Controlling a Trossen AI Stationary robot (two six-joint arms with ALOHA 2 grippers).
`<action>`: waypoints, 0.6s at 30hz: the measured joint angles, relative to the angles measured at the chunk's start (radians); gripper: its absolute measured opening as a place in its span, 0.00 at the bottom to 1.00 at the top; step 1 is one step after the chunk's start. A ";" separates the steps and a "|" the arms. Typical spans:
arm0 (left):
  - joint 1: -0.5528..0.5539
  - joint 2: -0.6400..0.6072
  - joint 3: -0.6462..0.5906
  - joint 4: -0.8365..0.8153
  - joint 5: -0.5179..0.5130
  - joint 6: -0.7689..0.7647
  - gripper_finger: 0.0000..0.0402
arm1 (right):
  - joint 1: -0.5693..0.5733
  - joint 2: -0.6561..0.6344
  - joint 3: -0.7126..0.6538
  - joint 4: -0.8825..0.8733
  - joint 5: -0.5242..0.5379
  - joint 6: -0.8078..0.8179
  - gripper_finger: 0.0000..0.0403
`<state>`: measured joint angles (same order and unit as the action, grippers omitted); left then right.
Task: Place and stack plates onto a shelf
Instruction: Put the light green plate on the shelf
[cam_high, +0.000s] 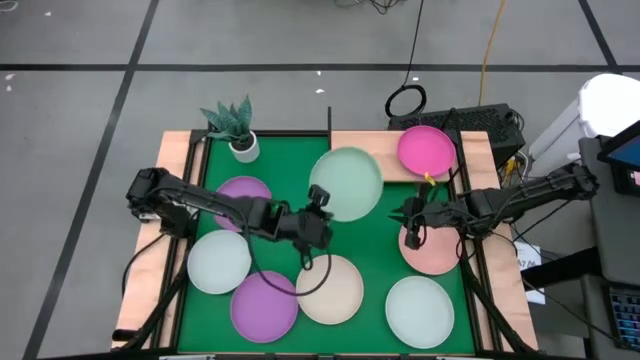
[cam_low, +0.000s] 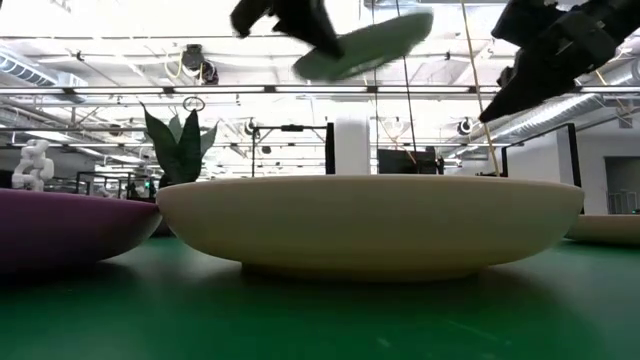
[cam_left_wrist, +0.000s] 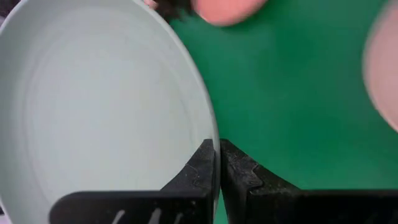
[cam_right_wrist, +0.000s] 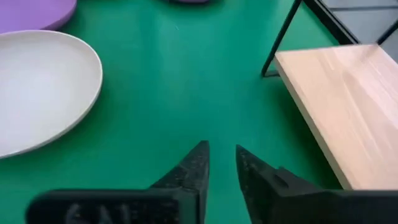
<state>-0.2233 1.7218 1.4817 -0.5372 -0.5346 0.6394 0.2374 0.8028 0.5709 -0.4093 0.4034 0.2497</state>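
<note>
My left gripper should release the mint-green plate on the light-wood shelf (cam_high: 369, 147), between the hot pink plate and black post.
My left gripper (cam_high: 320, 205) is shut on a pale mint-green plate (cam_high: 348, 183), which hangs tilted in the air over the shelf's left end; the low view shows the plate (cam_low: 365, 45) high above the mat. The shelf (cam_high: 362, 139) is a light-wood board at the far right, with its black post (cam_high: 330, 112) at one corner. A hot pink plate (cam_high: 426, 150) lies flat on the board. My right gripper (cam_high: 408, 215) hovers over the mat just left of a salmon plate (cam_high: 432, 252), narrowly open and empty. In the right wrist view the gripper (cam_right_wrist: 222, 155) faces the bare mat. My left gripper pinches the mint plate's rim (cam_left_wrist: 216, 140) at the edge toward the table's near left, one finger on the inner face and one on the outer side. The fingers reach it slanting down from the left. The plate is lifted clear and tilted.
Flat on the green mat lie a purple plate (cam_high: 243, 192), a whitish plate (cam_high: 219, 262), a second purple one (cam_high: 264, 305), a cream one (cam_high: 330, 288) and a whitish one (cam_high: 420, 310). A potted plant (cam_high: 240, 135) stands at the far left corner. Wooden strips edge the mat.
</note>
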 joint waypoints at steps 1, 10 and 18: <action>0.009 0.000 0.014 0.029 0.002 0.025 0.02 | 0.016 0.000 0.000 -0.006 0.017 0.014 0.10; 0.144 0.000 0.045 0.245 0.097 0.145 0.02 | 0.140 0.000 0.000 0.007 0.127 0.062 0.01; 0.249 0.074 0.044 0.399 0.197 0.185 0.02 | 0.203 0.000 0.000 0.012 0.154 0.065 0.00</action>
<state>0.0261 1.7960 1.5261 -0.1382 -0.3373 0.8248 0.4408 0.8024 0.5709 -0.3974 0.5578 0.3148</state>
